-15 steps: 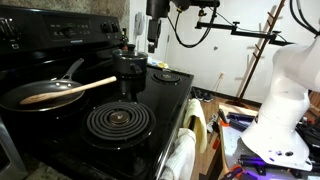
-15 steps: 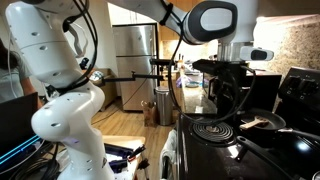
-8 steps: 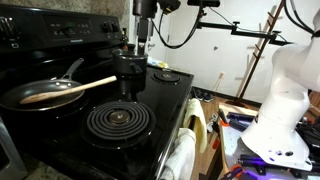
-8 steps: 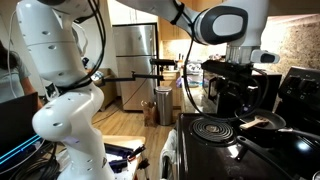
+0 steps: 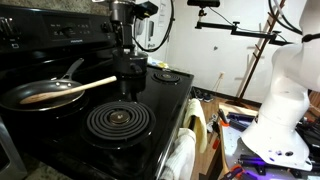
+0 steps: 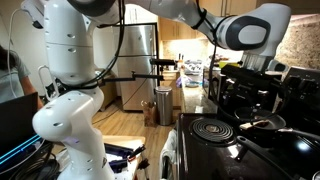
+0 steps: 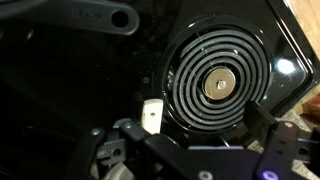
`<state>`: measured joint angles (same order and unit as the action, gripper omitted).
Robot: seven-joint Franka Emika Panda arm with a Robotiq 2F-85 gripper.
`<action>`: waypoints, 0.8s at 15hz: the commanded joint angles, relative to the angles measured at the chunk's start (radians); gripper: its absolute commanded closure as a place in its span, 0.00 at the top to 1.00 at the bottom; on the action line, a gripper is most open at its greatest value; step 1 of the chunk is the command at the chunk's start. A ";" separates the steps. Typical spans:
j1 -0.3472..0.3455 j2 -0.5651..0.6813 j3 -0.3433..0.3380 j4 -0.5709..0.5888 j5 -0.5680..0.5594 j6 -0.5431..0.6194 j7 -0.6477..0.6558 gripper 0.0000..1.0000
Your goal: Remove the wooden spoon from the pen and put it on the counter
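Observation:
Next, my gripper should go to the loose end of the wooden spoon's handle (image 5: 109, 80) (image 7: 151, 119), sticking out past the black frying pan's rim, and close there.
The wooden spoon (image 5: 70, 90) lies across the black frying pan (image 5: 14, 98) on the stove's back left burner, its bowl in the pan and its handle sticking out over the rim to the right. The pan's silvery handle points toward the back. The pan also shows in an exterior view (image 6: 264, 125). My gripper (image 5: 122, 48) hangs open and empty above the back of the stove, to the right of the pan and well above it. In the wrist view the open gripper (image 7: 207, 125) frames the coil burner (image 7: 218, 85); the ends of the spoon's and pan's handles are visible there.
A black spiral coil burner (image 5: 118, 122) sits at the stove's front. A dark pot-like object (image 5: 128, 70) stands on the back burner just below my gripper. The control panel (image 5: 60, 28) rises behind. A towel (image 5: 180, 155) hangs off the stove front.
My arm has moved left across the back of the stove, toward the pan. The spoon and pan have not moved.

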<state>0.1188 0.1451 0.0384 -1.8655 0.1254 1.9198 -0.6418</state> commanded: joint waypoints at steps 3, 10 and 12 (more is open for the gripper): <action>-0.011 0.110 0.054 0.116 -0.101 -0.015 -0.015 1.00; -0.004 0.210 0.074 0.165 -0.206 0.029 0.011 1.00; -0.003 0.240 0.073 0.174 -0.239 0.050 0.021 1.00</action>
<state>0.1203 0.3334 0.1017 -1.7290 -0.0568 1.9470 -0.6414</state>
